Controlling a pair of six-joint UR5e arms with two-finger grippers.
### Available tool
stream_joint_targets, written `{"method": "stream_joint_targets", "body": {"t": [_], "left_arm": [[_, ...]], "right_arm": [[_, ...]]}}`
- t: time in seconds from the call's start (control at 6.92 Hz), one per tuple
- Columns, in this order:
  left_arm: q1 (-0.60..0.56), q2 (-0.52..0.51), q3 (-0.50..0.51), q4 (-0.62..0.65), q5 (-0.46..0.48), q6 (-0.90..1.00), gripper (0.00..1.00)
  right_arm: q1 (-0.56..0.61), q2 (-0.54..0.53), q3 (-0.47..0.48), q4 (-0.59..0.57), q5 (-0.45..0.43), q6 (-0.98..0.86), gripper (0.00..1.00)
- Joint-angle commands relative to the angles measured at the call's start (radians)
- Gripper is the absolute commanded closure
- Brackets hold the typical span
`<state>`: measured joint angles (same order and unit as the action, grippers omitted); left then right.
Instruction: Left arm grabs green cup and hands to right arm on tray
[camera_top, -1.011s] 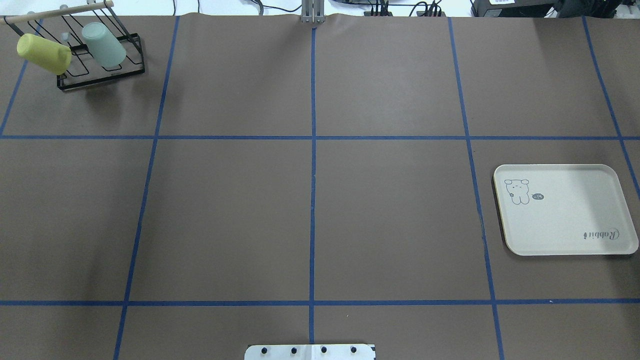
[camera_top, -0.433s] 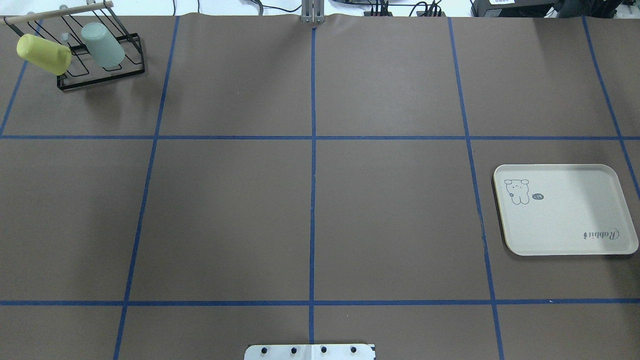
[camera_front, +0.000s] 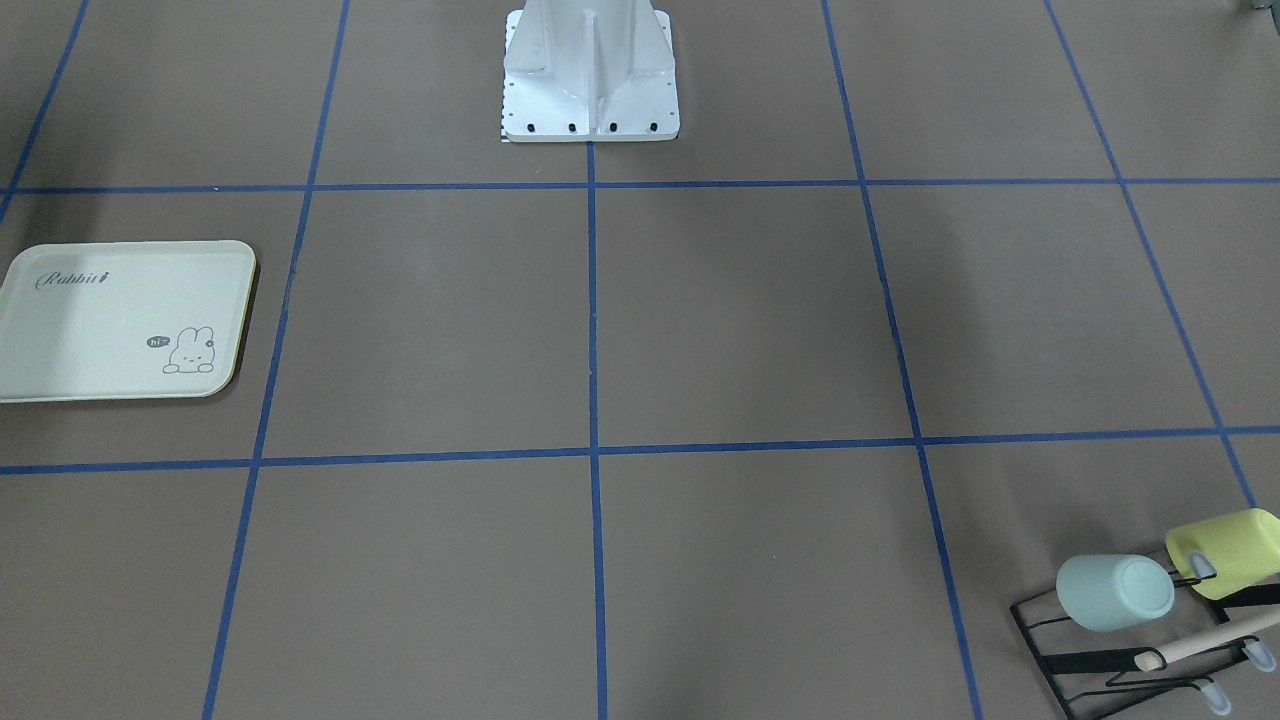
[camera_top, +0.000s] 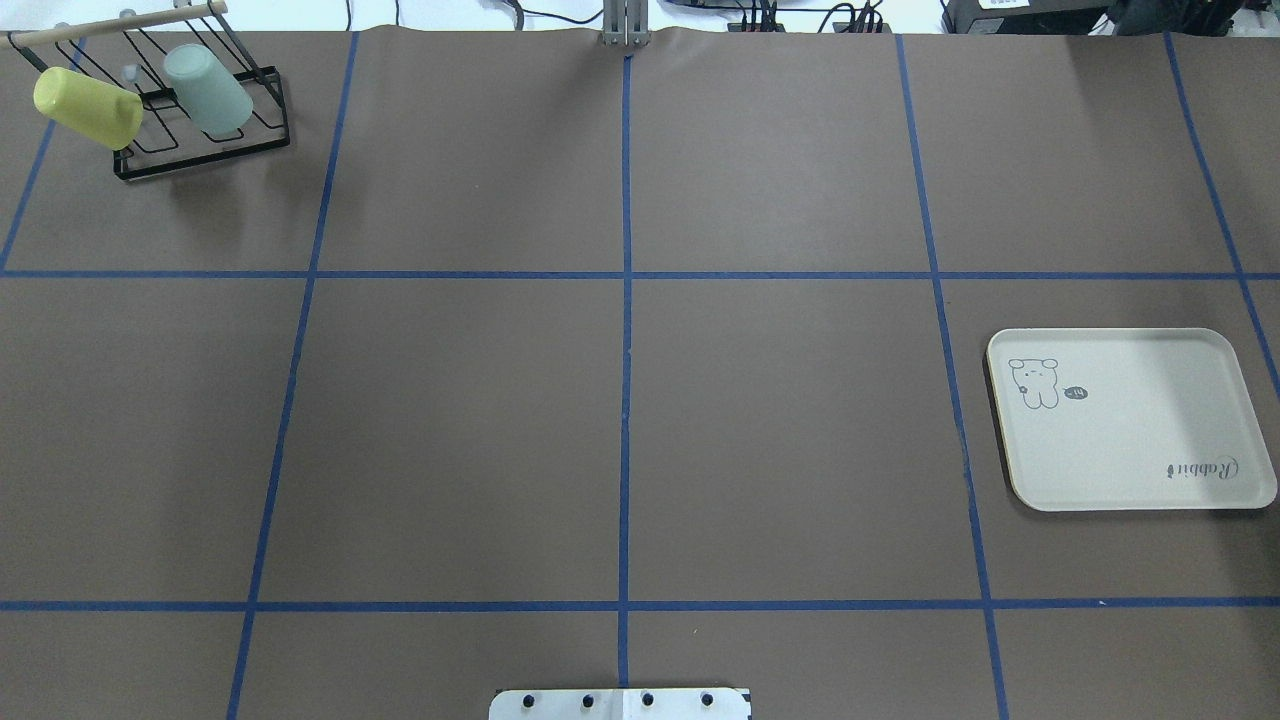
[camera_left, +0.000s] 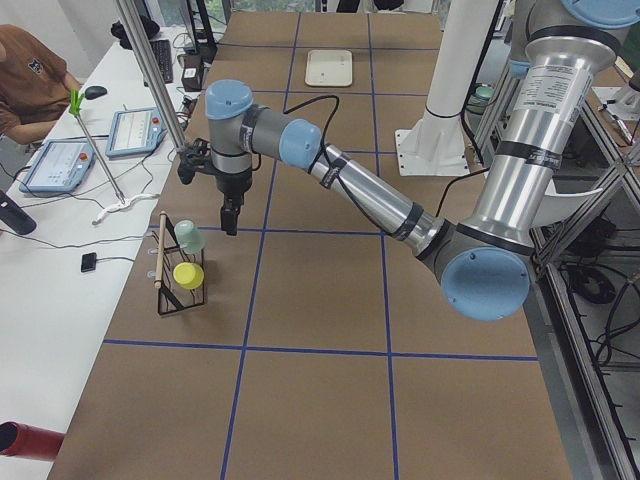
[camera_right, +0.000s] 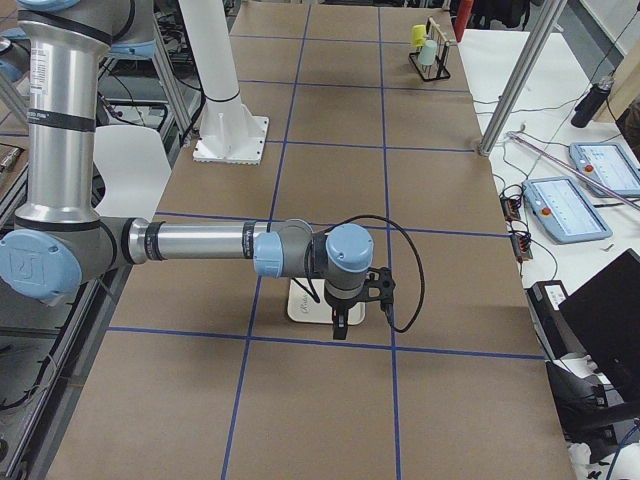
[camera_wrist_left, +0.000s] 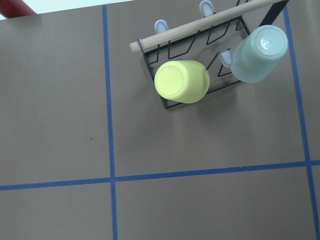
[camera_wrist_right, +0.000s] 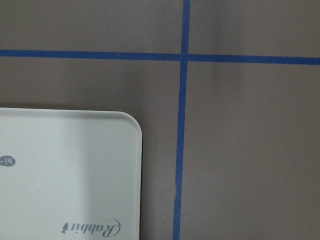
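Next, my left gripper needs to go to the green cup's body (camera_front: 1102, 583) (camera_wrist_left: 251, 58), just below its upturned bottom on the black wire rack, and close there.
The pale mint-green cup (camera_top: 207, 90) hangs tilted on a black wire rack (camera_top: 200, 160) at the table's far left corner, next to a yellow-green cup (camera_top: 88, 107). It also shows in the left wrist view (camera_wrist_left: 260, 53) and the front view (camera_front: 1115, 592). My left gripper (camera_left: 231, 215) hovers high beside the rack, apart from the cups; I cannot tell whether it is open or shut. The cream Rabbit tray (camera_top: 1130, 440) lies empty at the right. My right gripper (camera_right: 340, 325) hangs over the tray's outer edge; I cannot tell its state. Neither wrist view shows any fingers.
The rack has a wooden rod (camera_wrist_left: 200, 25) across its top. The robot's base plate (camera_front: 590, 100) stands at the table's near middle. A side table with tablets (camera_left: 140, 130) and a seated operator (camera_left: 30, 70) runs past the far edge.
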<state>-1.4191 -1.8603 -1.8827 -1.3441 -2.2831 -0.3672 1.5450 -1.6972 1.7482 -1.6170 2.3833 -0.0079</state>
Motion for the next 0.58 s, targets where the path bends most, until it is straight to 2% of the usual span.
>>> {"method": "stream_joint_targets", "body": {"t": [0.0,0.14,0.43], "left_arm": [[0.104,-0.007,0.043,-0.264,0.002,-0.191,0.00],[0.124,0.006,0.057,-0.364,0.014,-0.311,0.00],[0.207,0.026,0.059,-0.565,0.251,-0.599,0.00]], "right_arm": [[0.001,0.002,-0.001,0.000,0.000,0.000,0.00],[0.001,0.004,0.001,0.002,0.002,-0.001,0.00],[0.001,0.005,0.007,0.002,0.001,-0.001,0.00]]}}
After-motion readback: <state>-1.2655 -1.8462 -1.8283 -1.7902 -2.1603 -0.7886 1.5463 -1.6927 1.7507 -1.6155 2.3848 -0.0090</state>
